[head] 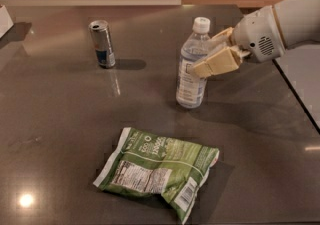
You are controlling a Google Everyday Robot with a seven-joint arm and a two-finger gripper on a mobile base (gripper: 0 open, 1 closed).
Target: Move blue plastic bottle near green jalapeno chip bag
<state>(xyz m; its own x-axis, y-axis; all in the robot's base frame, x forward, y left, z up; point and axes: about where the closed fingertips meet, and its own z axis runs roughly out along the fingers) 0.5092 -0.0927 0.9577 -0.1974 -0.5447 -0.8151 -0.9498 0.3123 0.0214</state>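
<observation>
The gripper will release the clear plastic bottle, now upright near the table's middle, just behind the far edge of the green jalapeno chip bag (182, 118).
The plastic bottle (192, 65) stands upright near the middle of the dark table, clear with a white cap and a white label. My gripper (204, 58) comes in from the right and is shut on the bottle's upper body, one tan finger (218, 62) across its front. The green jalapeno chip bag (157, 171) lies flat in the foreground, below and a little left of the bottle, with a gap of table between them.
A silver-and-blue can (102, 44) stands at the back left. A white object (4, 19) sits at the far left edge. The table's right edge (298, 99) runs diagonally beside my arm (280, 26).
</observation>
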